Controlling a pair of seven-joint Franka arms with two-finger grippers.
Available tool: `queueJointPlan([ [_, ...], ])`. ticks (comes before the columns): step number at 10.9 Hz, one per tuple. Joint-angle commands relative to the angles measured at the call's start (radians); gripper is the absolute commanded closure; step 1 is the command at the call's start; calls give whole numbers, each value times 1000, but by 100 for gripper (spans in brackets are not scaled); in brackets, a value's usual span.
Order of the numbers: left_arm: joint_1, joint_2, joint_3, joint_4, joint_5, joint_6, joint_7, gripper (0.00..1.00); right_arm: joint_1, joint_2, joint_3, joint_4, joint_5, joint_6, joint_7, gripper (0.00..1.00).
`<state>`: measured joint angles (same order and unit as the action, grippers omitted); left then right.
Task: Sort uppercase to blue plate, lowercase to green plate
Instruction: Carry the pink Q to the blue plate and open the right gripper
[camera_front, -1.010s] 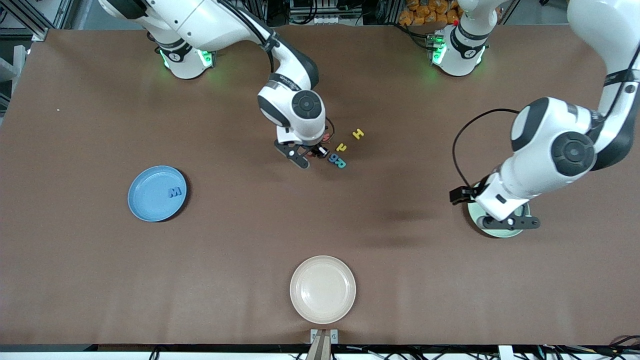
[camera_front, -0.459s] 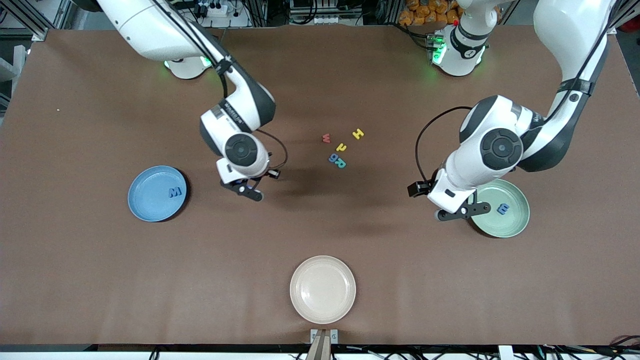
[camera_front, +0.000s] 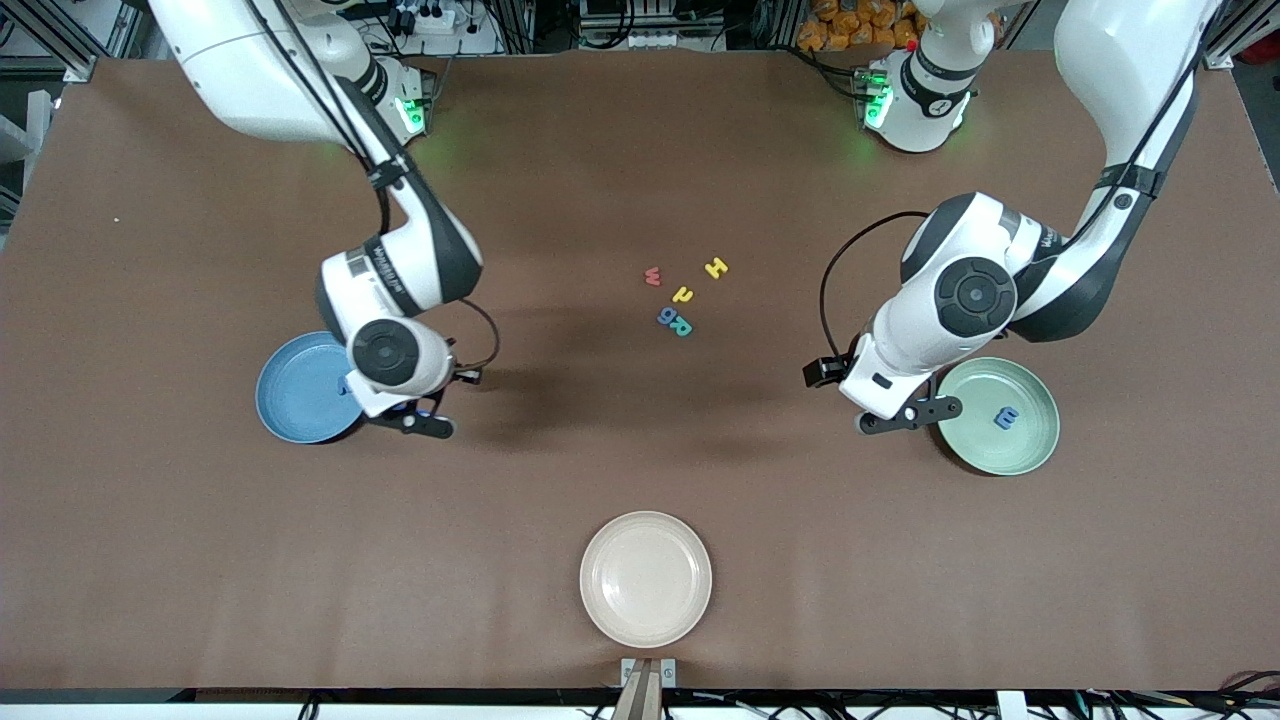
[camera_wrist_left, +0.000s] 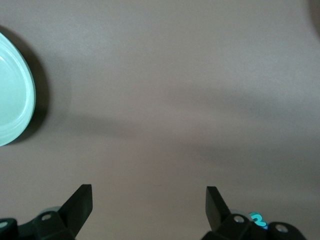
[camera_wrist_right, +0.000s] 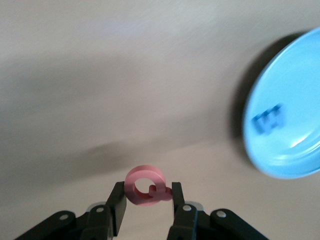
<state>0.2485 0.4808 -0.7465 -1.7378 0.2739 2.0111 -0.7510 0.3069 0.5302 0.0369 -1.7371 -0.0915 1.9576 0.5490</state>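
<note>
My right gripper will release the red capital Q on the side (camera_front: 318, 366) (camera_wrist_right: 300, 151) of the blue plate nearer my base, close to the blue capital. The Q now hangs just beside the blue plate.
My right gripper (camera_front: 412, 422) hangs over the table just beside the blue plate (camera_front: 295, 395). It is shut on the red capital Q (camera_wrist_right: 144, 172), which stands pinched between both fingers. A blue capital (camera_wrist_right: 267, 120) lies on the blue plate (camera_wrist_right: 295, 145). My left gripper (camera_front: 908, 417) is open and empty over bare table beside the green plate (camera_front: 1020, 445), which holds a blue lowercase letter (camera_front: 1006, 417). Mid-table lie a red w (camera_front: 652, 276), a yellow H (camera_front: 716, 267), a yellow lowercase letter (camera_front: 683, 295), a blue lowercase letter (camera_front: 666, 317) and a teal 2 (camera_front: 682, 326).
A cream plate (camera_front: 645, 578) sits near the table's front edge, nearer the front camera than the letter cluster. The green plate's rim (camera_wrist_left: 12, 100) shows at the edge of the left wrist view.
The right arm has carried the red Q from the letter cluster over to the blue plate's edge. The left arm has drawn off the green plate, uncovering the blue letter there.
</note>
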Motion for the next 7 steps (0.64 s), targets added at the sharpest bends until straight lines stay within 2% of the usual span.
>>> queueJointPlan([
  [1, 6, -74, -31, -66, 11, 17, -33, 0, 1, -18, -81, -4, 16, -14, -177, 90],
  [5, 11, -166, -74, -210, -4, 116, -40, 0, 1, -21, -222, -9, 15, -23, -450, 90],
  [7, 9, -171, -108, -250, -5, 158, -132, 0, 0, -15, -288, -19, 15, -32, -576, 90],
])
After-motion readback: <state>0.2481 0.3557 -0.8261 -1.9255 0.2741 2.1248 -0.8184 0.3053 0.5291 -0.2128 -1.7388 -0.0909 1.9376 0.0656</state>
